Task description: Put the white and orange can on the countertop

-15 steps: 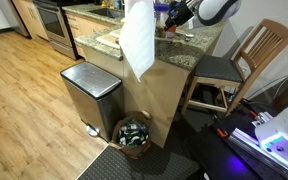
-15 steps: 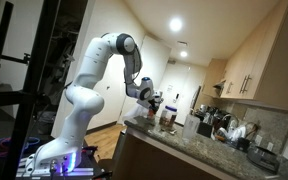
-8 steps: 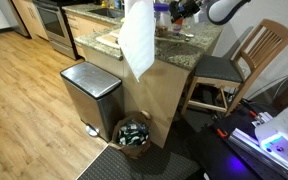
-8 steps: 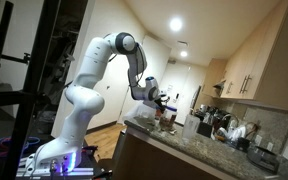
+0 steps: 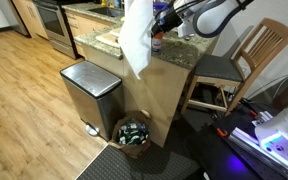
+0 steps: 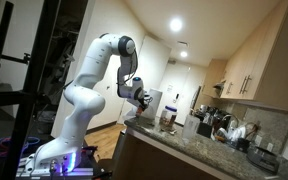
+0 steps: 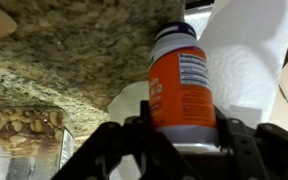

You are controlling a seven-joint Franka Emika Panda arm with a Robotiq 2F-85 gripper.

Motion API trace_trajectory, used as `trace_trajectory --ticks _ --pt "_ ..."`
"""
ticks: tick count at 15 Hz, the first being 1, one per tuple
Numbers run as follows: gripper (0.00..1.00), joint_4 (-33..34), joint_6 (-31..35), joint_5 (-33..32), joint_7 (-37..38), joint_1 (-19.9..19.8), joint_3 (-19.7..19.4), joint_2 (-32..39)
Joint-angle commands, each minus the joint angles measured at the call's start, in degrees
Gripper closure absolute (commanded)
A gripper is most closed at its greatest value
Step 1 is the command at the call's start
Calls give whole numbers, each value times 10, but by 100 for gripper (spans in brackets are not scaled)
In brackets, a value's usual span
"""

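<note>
Next, my gripper puts down and lets go of the white and orange can on the granite countertop [image 5: 171, 40] between the paper towel and the chair.
The white and orange can [image 7: 182, 90] is a short orange cylinder with a white label and a dark lid. It fills the middle of the wrist view, clamped between my two fingers. My gripper [image 7: 182, 126] is shut on its lower part. In an exterior view the gripper [image 5: 162, 27] holds the can [image 5: 158, 41] just over the speckled granite countertop [image 5: 184, 47], beside the hanging paper towel. In the wrist view the countertop [image 7: 74, 55] lies behind the can. In an exterior view the gripper [image 6: 142, 97] hangs near the end of the countertop [image 6: 184, 147].
A white paper towel [image 5: 136, 40] hangs over the counter's edge, close to the can [image 7: 249, 60]. A glass jar of nuts [image 7: 24, 135] stands nearby. A steel rubbish bin [image 5: 89, 92], a brown paper bag of empties [image 5: 134, 132] and a wooden chair [image 5: 242, 58] stand below and beside the counter.
The arm has swung along the counter toward the paper towel and come lower, carrying the can with it. The grip on the can has not changed.
</note>
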Motion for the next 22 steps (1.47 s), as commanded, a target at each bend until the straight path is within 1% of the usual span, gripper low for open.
trace_trajectory --ticks 1,2,3,5,10,12,13,16,17,18,19,20,22 --pt "75 2 -28 16 -8 -18 11 -7" --pt "75 3 -35 12 -5 -16 0 -12" --pt "75 5 -42 0 6 -13 -22 -18" --pt "75 10 -64 -8 22 -12 -44 -23" --pt "75 14 -104 2 35 -7 -58 -27" --pt "75 18 -115 -19 50 -8 -64 -29" --pt "75 20 -119 -40 62 -10 -69 -30" --pt "75 33 -136 -130 122 -12 -89 -31" --pt "49 37 -141 -148 141 -10 -92 -32" --pt "24 36 -143 -149 141 -8 -91 -31" --pt "23 37 -141 -156 153 -6 -92 -30" --pt "20 37 -136 -156 157 -6 -91 -28" --pt "5 38 -131 -159 167 -3 -91 -27"
